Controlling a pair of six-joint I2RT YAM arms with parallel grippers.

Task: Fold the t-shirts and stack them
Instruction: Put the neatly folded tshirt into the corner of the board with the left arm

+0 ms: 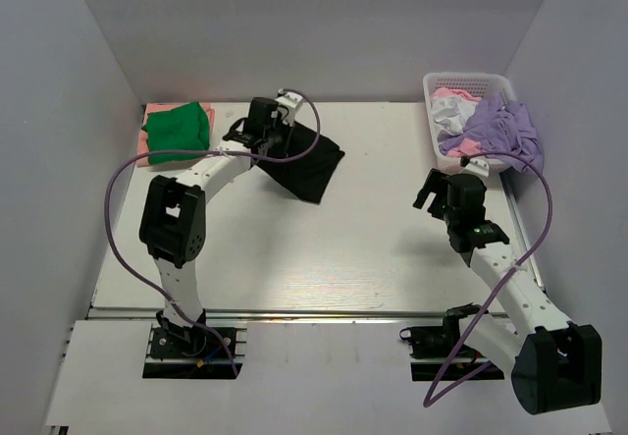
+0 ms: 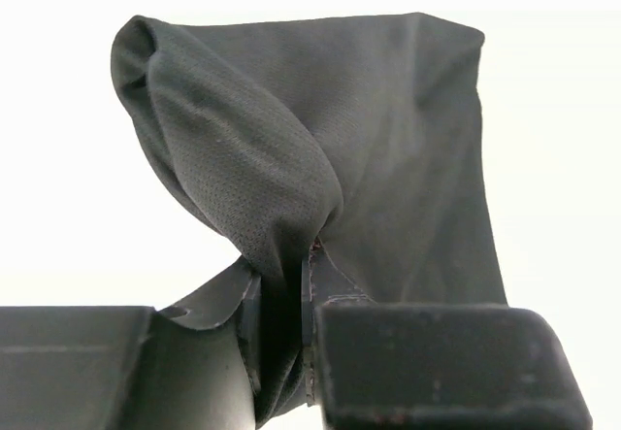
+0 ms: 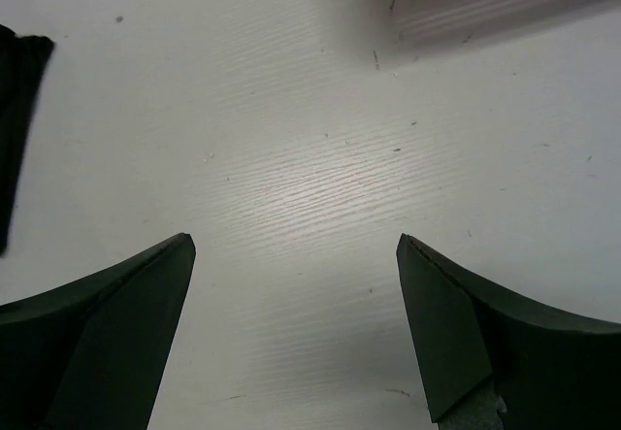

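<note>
The black t-shirt will go down on top of the folded green t-shirt (image 1: 178,129) from my left gripper.
A black t-shirt (image 1: 312,160) lies bunched at the back middle of the table. My left gripper (image 1: 263,133) is shut on its left edge; in the left wrist view the black cloth (image 2: 369,139) rises in a fold out of the jaws of the left gripper (image 2: 283,284). A green t-shirt (image 1: 179,129) lies folded on a salmon-pink one (image 1: 144,142) at the back left. Lavender (image 1: 500,129), white (image 1: 448,114) and pale pink (image 1: 453,93) t-shirts fill the basket. My right gripper (image 1: 429,191) hangs open over bare table, shown wide apart in the right wrist view (image 3: 296,246).
A white lattice basket (image 1: 461,81) stands at the back right corner. Grey walls close in the table (image 1: 324,258) on the back and both sides. Purple cables loop from both arms.
</note>
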